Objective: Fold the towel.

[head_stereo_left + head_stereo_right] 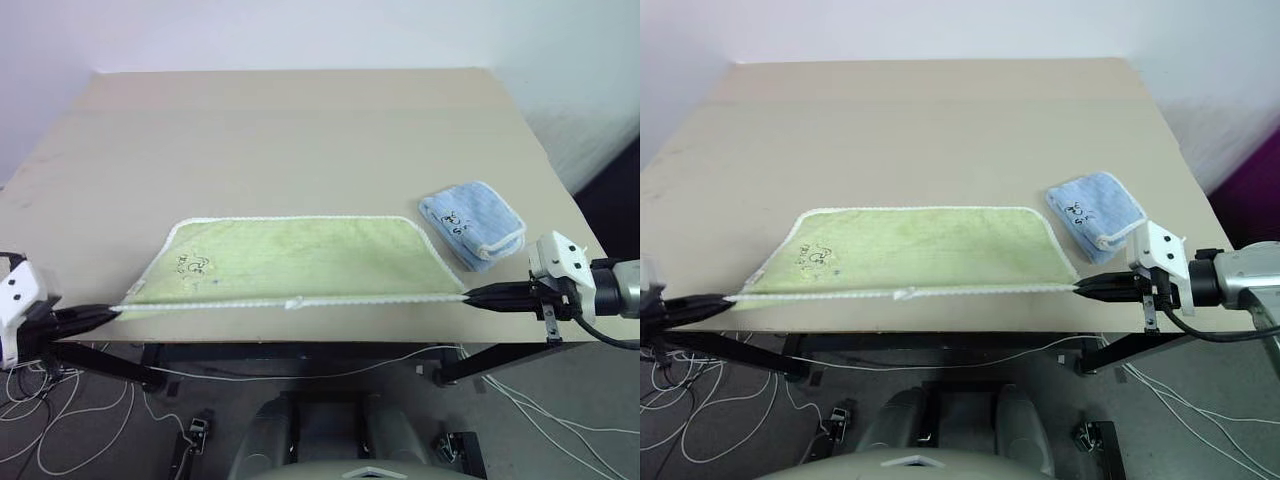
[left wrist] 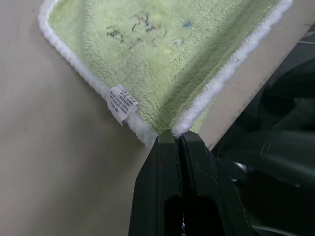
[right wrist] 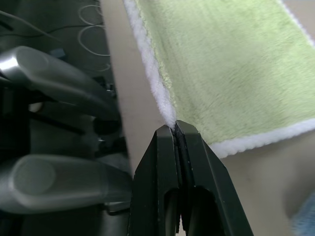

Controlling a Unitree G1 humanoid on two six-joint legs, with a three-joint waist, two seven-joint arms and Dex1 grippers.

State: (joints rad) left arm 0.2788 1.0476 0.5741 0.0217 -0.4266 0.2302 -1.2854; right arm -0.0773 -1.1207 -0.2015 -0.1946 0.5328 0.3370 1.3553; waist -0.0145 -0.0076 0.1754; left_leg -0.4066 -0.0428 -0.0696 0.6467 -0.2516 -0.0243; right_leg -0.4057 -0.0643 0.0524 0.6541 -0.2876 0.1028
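Note:
My left gripper will release the towel's near corner once it is at the far corner of the end with the label (image 1: 169, 220) (image 2: 40, 12). The towel is now stretched across the table's near part.
The towel (image 1: 290, 258), a light yellow-green terry cloth with white edging, is stretched flat across the near part of the table, its near edge taut along the table's front edge. My left gripper (image 1: 112, 312) is shut on the towel's near left corner (image 2: 170, 129); a small white label (image 2: 121, 103) hangs by that corner. At the other end my right gripper (image 1: 470, 295) is shut on the near right corner (image 3: 172, 120). A small white loop (image 1: 294, 301) sits at the middle of the near edge.
A folded light blue cloth (image 1: 473, 224) lies on the beige table (image 1: 300, 140) to the right of the towel, close to my right gripper. Beyond the table's front edge are black frame bars and loose white cables (image 1: 60, 400) on the floor.

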